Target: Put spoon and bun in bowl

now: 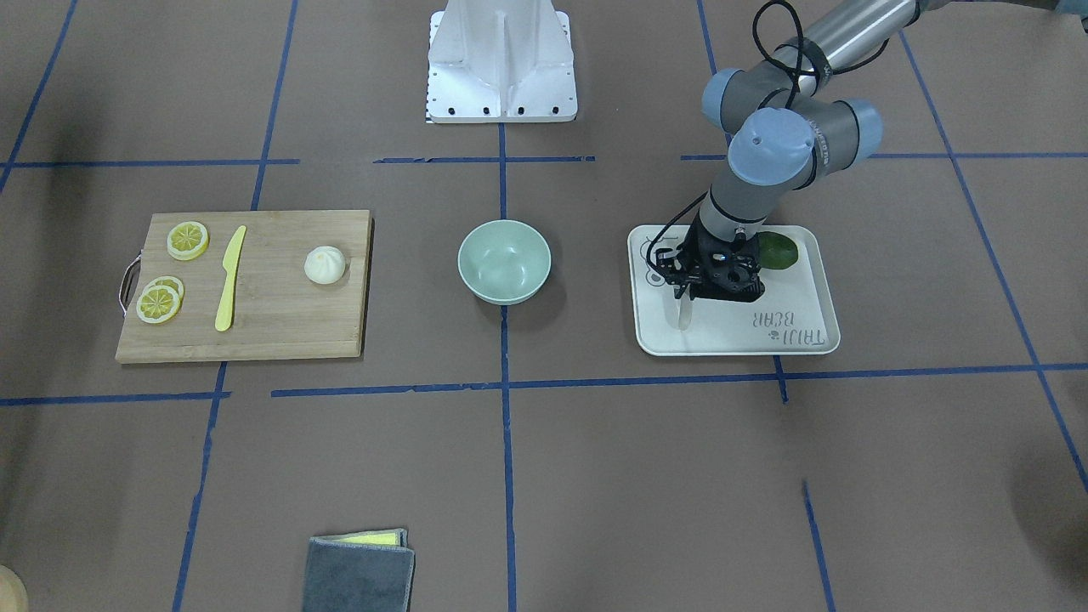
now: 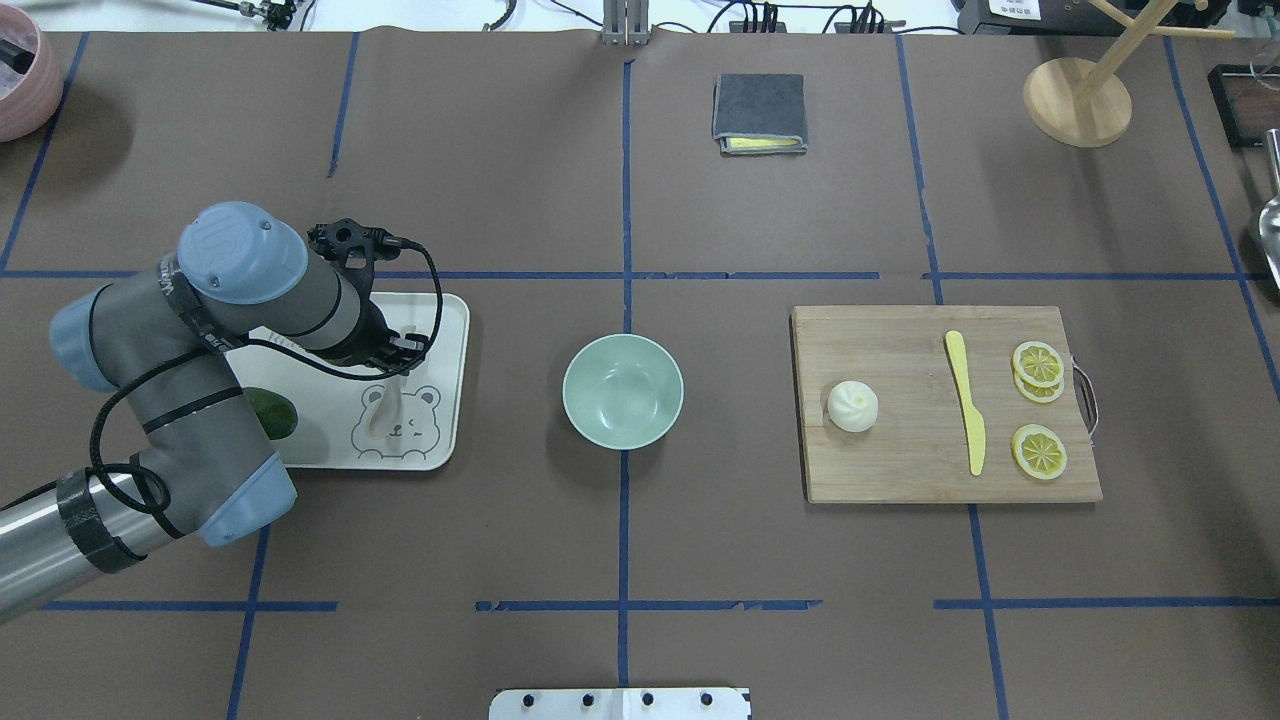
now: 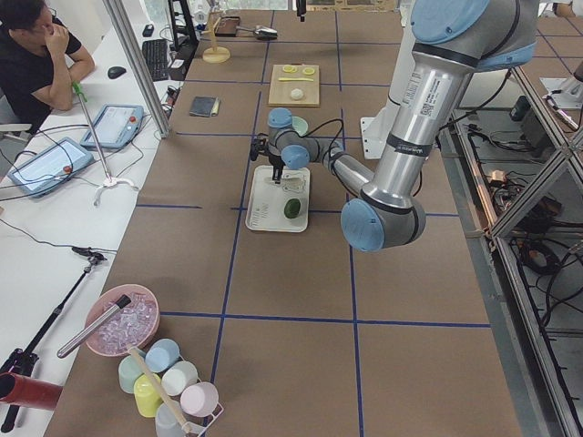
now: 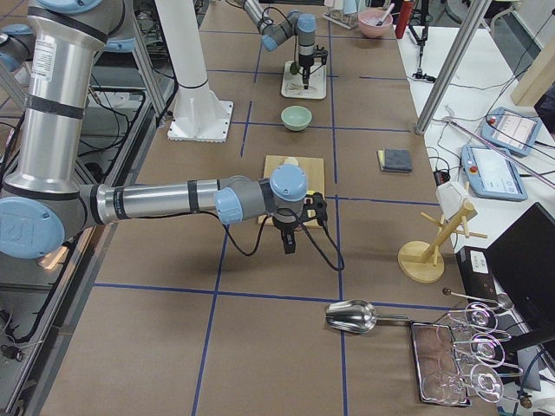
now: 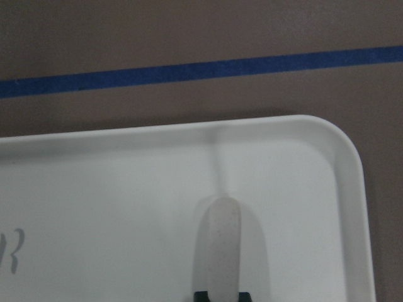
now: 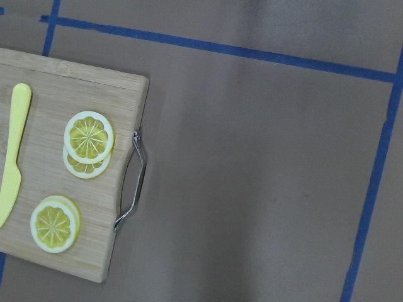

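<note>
Next, my left gripper lets go of the spoon inside the mint-green bowl [image 1: 506, 287], leaning over the rim nearest the blue line crossing.
The off-white spoon [image 1: 684, 316] is held crosswise just over the white bear tray [image 1: 799, 331], also seen in the overhead view [image 2: 385, 412] and the left wrist view [image 5: 219, 245]. My left gripper [image 1: 685, 294] stands over the tray [image 2: 445, 330], its fingertips [image 5: 201, 295] closed on the spoon's handle end. The mint-green bowl [image 1: 504, 262] stands empty at the table's middle [image 2: 622, 390]. The white bun [image 1: 325, 264] sits on the wooden board [image 1: 280, 327], away from both grippers. My right gripper [image 4: 289, 245] hovers beyond the board's handle side; I cannot tell whether it is open or shut.
A green lime-like fruit [image 1: 778, 251] lies on the tray behind the left gripper. The board [image 2: 900, 470] also carries a yellow plastic knife [image 2: 965, 400] and lemon slices [image 2: 1038, 450]. A folded grey cloth [image 2: 758, 112] lies at the far side. A wooden stand [image 2: 1078, 100] is at the far right.
</note>
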Available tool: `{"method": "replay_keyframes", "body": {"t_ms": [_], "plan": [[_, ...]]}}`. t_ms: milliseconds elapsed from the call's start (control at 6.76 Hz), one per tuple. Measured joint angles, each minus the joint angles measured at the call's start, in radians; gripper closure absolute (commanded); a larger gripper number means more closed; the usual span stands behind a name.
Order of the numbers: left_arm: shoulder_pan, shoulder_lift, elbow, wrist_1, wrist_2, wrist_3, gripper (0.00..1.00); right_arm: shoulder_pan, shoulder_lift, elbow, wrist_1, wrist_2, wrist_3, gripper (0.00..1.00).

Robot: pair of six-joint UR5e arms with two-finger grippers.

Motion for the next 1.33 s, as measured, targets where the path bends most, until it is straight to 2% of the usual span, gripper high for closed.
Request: {"method": "replay_keyframes", "body": {"t_ms": [296,591,1035,1183,1330], "plan": [[-0.007,-0.050,-0.020,0.006,-0.001,-0.075,1.00,0.000,0.000,0.000,0.001,0.019,0.000,0.00],[0.004,-0.160,-0.016,0.008,0.003,-0.156,1.00,0.001,0.000,0.003,0.004,0.021,0.000,0.00],[0.076,-0.387,0.126,-0.008,0.047,-0.220,1.00,-0.003,0.001,0.011,0.006,0.020,-0.003,0.00],[0.100,-0.415,0.152,-0.020,0.083,-0.231,0.57,-0.005,0.000,0.014,0.006,0.020,-0.002,0.00],[0.111,-0.415,0.163,-0.029,0.098,-0.234,0.42,-0.010,0.000,0.015,0.006,0.020,0.000,0.00]]}}
